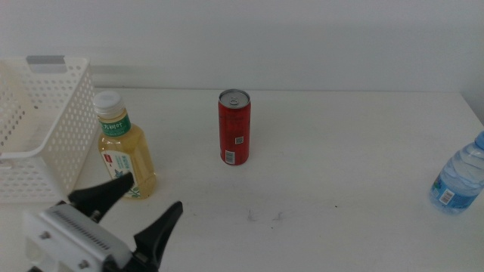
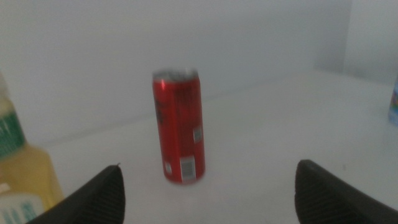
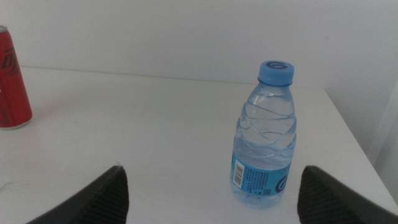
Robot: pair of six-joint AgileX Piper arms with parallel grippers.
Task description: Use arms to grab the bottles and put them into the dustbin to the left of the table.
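Note:
I will next move my left gripper past the yellow bottle to the slim red can and close it around the can's middle (image 1: 234,133) (image 2: 180,130).
A slim red can (image 1: 234,127) stands upright mid-table. It also shows in the left wrist view (image 2: 179,127) and the right wrist view (image 3: 12,81). The yellow-drink bottle (image 1: 125,147) with a white cap stands beside a white perforated basket at the left. The clear water bottle (image 1: 460,175) with a blue cap stands at the right edge. My left gripper (image 1: 144,208) is open and empty at the front left, just in front of the yellow bottle and facing the can (image 2: 210,186). My right gripper (image 3: 212,186) is open, empty, short of the water bottle (image 3: 264,143), and out of the middle view.
The white table (image 1: 333,196) has faint dark scuff marks near its front middle. A white wall runs along the back edge. The yellow bottle (image 2: 18,174) and the water bottle (image 2: 393,99) show at the edges of the left wrist view.

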